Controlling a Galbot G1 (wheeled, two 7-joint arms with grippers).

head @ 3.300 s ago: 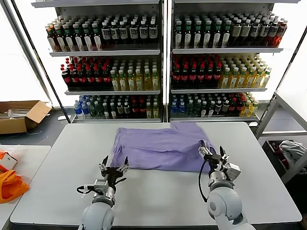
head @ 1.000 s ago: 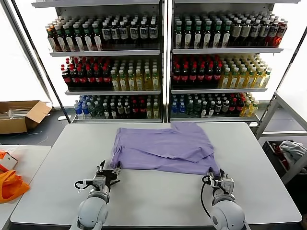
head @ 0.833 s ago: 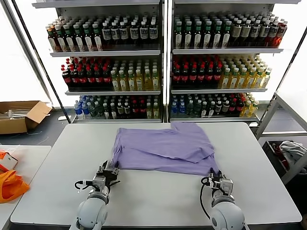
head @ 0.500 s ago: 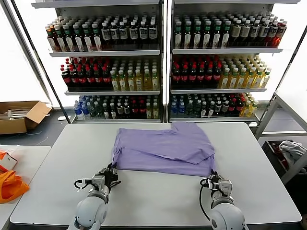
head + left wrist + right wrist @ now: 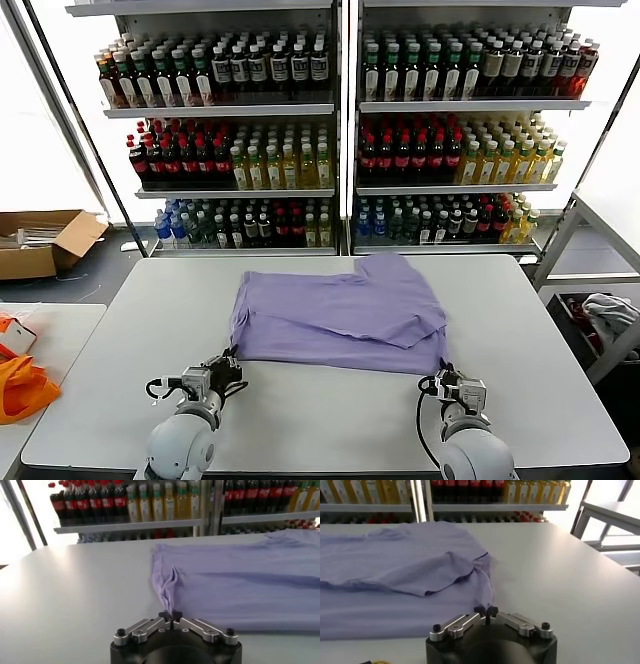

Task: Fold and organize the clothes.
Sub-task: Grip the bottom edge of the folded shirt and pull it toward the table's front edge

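Observation:
Next, my left gripper sets the corner of the lavender T-shirt down and lets go of it on the bare white table (image 5: 221,428), close to the front edge.
A lavender T-shirt (image 5: 340,308) lies folded on the white table (image 5: 320,410), a sleeve folded over on its right side. My left gripper (image 5: 228,363) is shut on the shirt's near left corner; in the left wrist view the gripper (image 5: 170,616) pinches a pulled-up ridge of the T-shirt (image 5: 240,585). My right gripper (image 5: 441,378) is shut on the near right corner; in the right wrist view the gripper (image 5: 485,612) clamps the edge of the T-shirt (image 5: 400,580). Both grippers sit low near the table's front.
Shelves of bottles (image 5: 340,130) stand behind the table. An orange bag (image 5: 22,385) lies on a side table at the left. A cardboard box (image 5: 45,240) is on the floor, a metal rack (image 5: 590,260) at the right.
Both grippers came down from above the shirt's near edge, closed on its near corners and began to draw them toward the front edge.

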